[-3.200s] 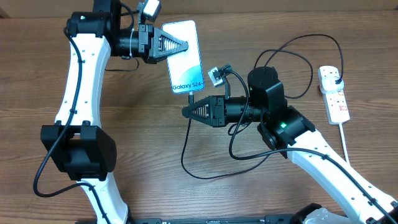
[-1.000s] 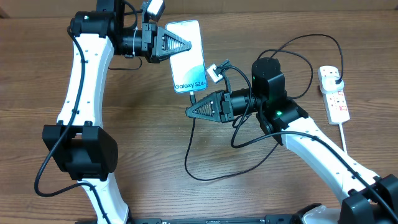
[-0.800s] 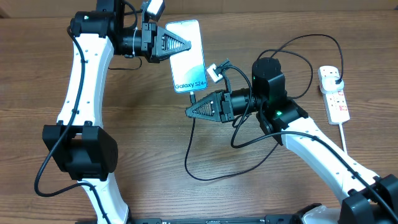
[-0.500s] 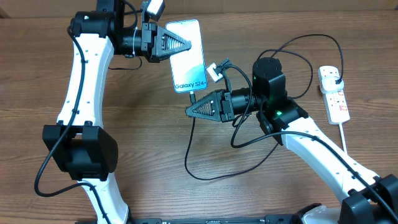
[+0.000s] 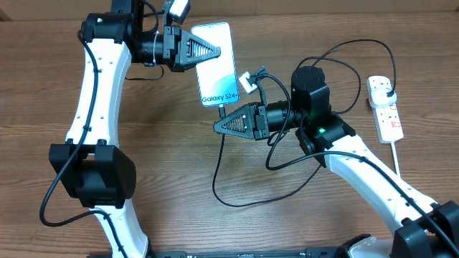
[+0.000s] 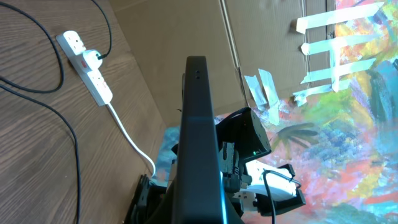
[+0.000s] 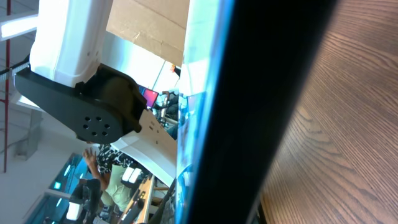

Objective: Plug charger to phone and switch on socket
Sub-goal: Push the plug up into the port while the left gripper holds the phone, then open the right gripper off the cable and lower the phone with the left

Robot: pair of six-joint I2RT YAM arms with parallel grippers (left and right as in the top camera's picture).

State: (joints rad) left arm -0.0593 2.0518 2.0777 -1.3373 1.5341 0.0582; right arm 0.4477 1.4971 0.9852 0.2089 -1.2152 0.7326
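My left gripper is going to let go of the phone flat on the bare table, just off the fingertips of my right gripper point(image 5: 199, 127).
My left gripper point(image 5: 214, 51) is shut on the phone point(image 5: 217, 64) and holds it off the table, lit blue screen up. In the left wrist view the phone's dark edge point(image 6: 198, 143) fills the middle. My right gripper point(image 5: 218, 127) sits just below the phone's lower end. It looks shut on the charger point(image 5: 221, 154), whose tip meets the phone's bottom edge. The black cable loops over the table to a plug in the socket point(image 5: 387, 115), a white strip at the far right. The socket also shows in the left wrist view point(image 6: 87, 65). The right wrist view shows the phone's edge point(image 7: 267, 93) up close.
The socket's thick white cord point(image 5: 399, 161) runs toward the front right. The charger's slack lies in loops under and behind my right arm point(image 5: 337, 154). The wooden table point(image 5: 172, 172) lies beneath both arms. A wall with cardboard stands beyond the table's far edge.
Since 3.2 s ago the phone shifted slightly right and my right gripper moved with it, turning a little. Over the last second almost nothing has moved.
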